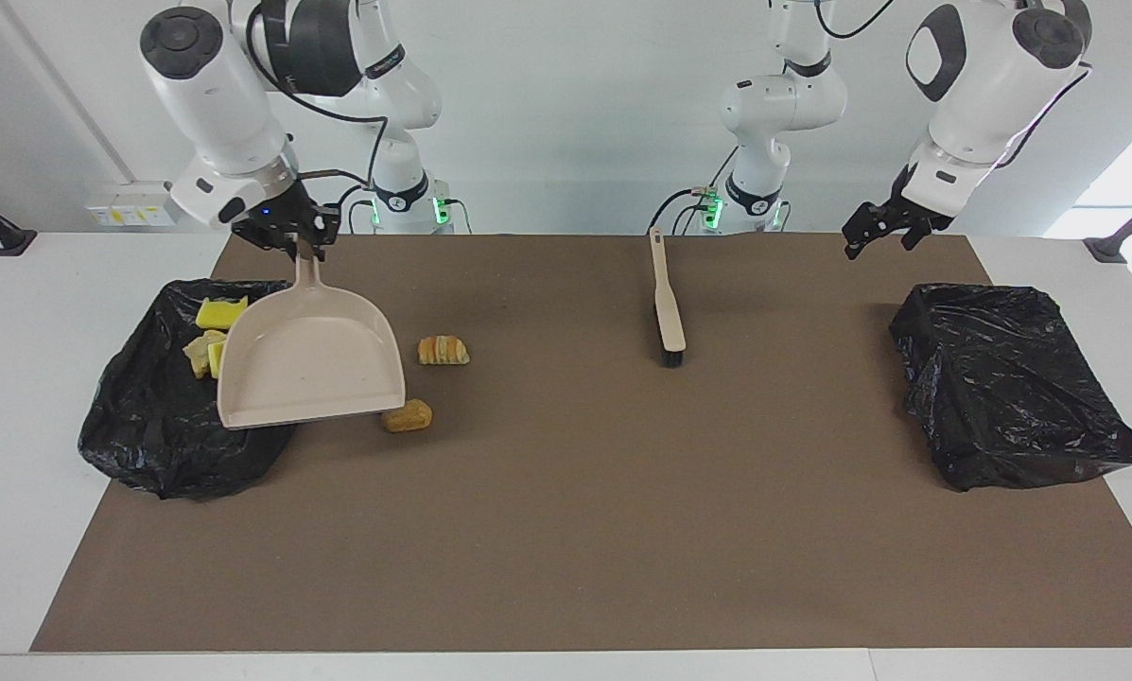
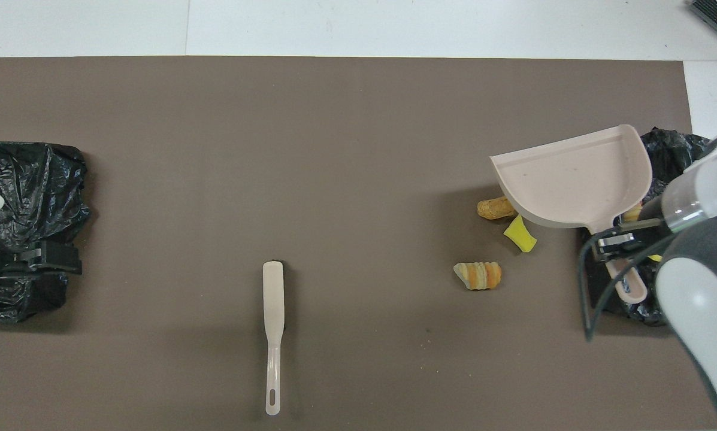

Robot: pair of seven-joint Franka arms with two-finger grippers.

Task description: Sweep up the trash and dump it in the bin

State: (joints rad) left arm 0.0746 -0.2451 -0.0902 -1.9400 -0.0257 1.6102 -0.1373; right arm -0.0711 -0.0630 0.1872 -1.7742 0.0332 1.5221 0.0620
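Note:
My right gripper will set the beige dustpan, now hanging over the bin's edge, down on the brown mat (image 2: 328, 175) just past the bristles of the beige-handled brush.
My right gripper (image 1: 298, 238) (image 2: 613, 242) is shut on the handle of the beige dustpan (image 1: 310, 364) (image 2: 574, 179). The pan is empty and hangs over the bin's edge and the mat beside it. The bin (image 1: 145, 426) (image 2: 672, 149) is lined with a black bag and holds yellow sponge chunks (image 1: 220, 312) and tan lumps. Loose trash lies on the mat by the pan's mouth: a striped bread lump (image 1: 443, 350) (image 2: 478, 275), a brown lump (image 1: 407, 415) (image 2: 495, 208) and a yellow sponge bit (image 2: 520, 233). My left gripper (image 1: 870, 234) (image 2: 59, 263) waits open and holds nothing, raised over the second black bag.
The beige-handled brush (image 1: 667, 303) (image 2: 272, 323) lies on the brown mat (image 1: 566, 530) near the middle, bristles pointing away from the robots. A second black bag (image 1: 1010, 388) (image 2: 23, 179) sits at the left arm's end.

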